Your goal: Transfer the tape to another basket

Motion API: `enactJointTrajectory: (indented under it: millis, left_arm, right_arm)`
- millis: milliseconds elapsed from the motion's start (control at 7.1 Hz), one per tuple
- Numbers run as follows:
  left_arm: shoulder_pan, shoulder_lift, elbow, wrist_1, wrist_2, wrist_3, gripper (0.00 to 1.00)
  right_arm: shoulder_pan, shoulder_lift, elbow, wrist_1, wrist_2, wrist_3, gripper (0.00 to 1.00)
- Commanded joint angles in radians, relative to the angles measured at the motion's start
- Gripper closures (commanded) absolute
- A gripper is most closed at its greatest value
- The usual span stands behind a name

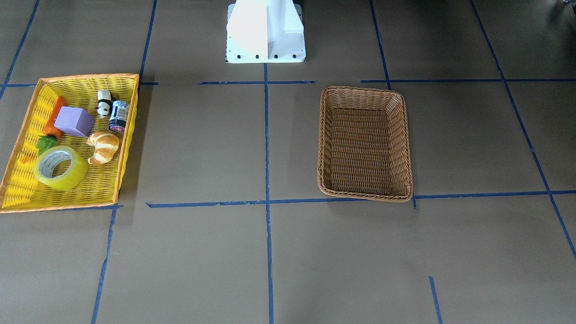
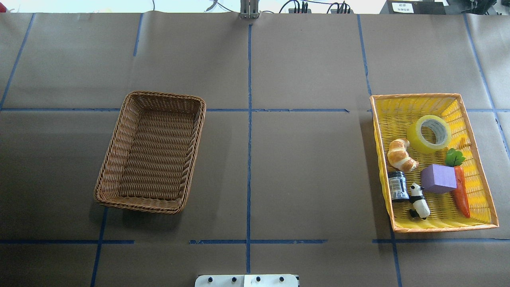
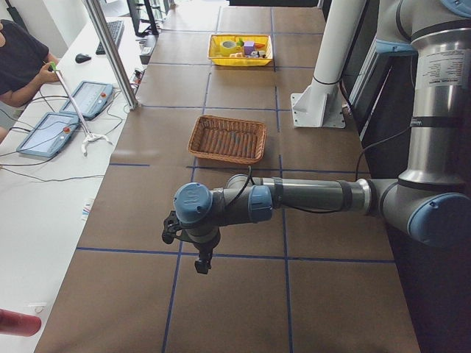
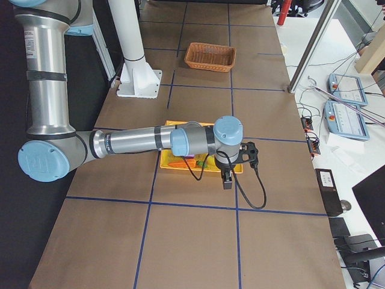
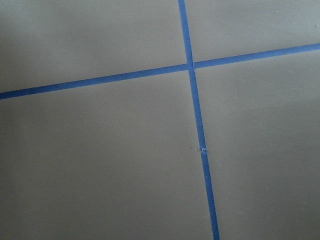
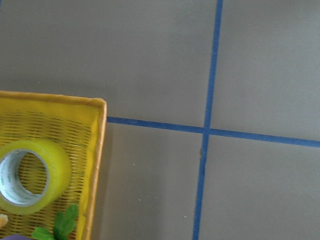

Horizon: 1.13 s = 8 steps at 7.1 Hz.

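The robot's right gripper needs to go to the tape next and close on the tape's side (image 1: 42, 160) (image 6: 56, 185) that is nearest the carrot's leaves.
The tape (image 2: 429, 134), a yellow-green roll with a grey-white core, lies in the far part of the yellow orange-rimmed tray (image 2: 414, 96); it also shows in the front view (image 1: 60, 168) and the right wrist view (image 6: 30, 176). The brown wicker basket (image 2: 167, 97) stands empty on the left half of the table. My right gripper (image 4: 227, 180) hangs over the table just beyond the tray's outer side. My left gripper (image 3: 199, 261) hangs over bare table well away from the basket (image 3: 227, 138). Both show only in the side views, so I cannot tell whether they are open or shut.
In the tray with the tape lie a croissant (image 2: 401, 155), a purple cube (image 2: 438, 178), a carrot (image 2: 462, 193), a panda figure (image 2: 419, 200) and a small jar (image 2: 397, 185). The robot's white base (image 1: 265, 31) stands between the baskets. Blue tape lines cross the brown table.
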<state>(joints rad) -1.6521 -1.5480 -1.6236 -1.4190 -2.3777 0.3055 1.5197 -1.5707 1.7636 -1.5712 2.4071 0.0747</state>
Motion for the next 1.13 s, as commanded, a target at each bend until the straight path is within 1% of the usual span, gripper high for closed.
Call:
enactJointTrajectory:
  millis: [0, 141, 282, 423, 564, 705, 846, 987]
  left_arm:
    - [0.0, 0.0, 0.001, 0.0, 0.0, 0.001, 0.0]
    - [0.0, 0.0, 0.001, 0.0, 0.0, 0.001, 0.0]
    - [0.0, 0.0, 0.001, 0.0, 0.0, 0.001, 0.0]
    - [0.0, 0.0, 0.001, 0.0, 0.0, 0.001, 0.0]
    - [0.0, 0.0, 0.001, 0.0, -0.002, 0.001, 0.0]
    - [0.0, -0.001, -0.002, 0.0, -0.002, 0.0, 0.0]
    - [0.0, -0.001, -0.002, 0.0, -0.002, 0.0, 0.0]
    - [0.0, -0.001, -0.001, 0.0, -0.002, 0.0, 0.0]
  right_arm:
    - [-0.146, 0.009, 0.088, 0.019, -0.006, 0.222, 0.0]
    - [-0.198, 0.012, 0.082, 0.104, -0.008, 0.335, 0.0]
    - [-0.243, 0.011, 0.073, 0.184, -0.032, 0.435, 0.0]
    - [-0.3, 0.009, 0.071, 0.219, -0.099, 0.494, 0.0]
    - [-0.343, 0.015, 0.059, 0.221, -0.138, 0.502, 0.0]
    - [-0.372, 0.026, 0.01, 0.277, -0.155, 0.514, 0.0]
    - [-0.389, 0.024, -0.063, 0.387, -0.16, 0.542, 0.0]
    - [-0.435, 0.026, -0.116, 0.484, -0.184, 0.618, 0.0]
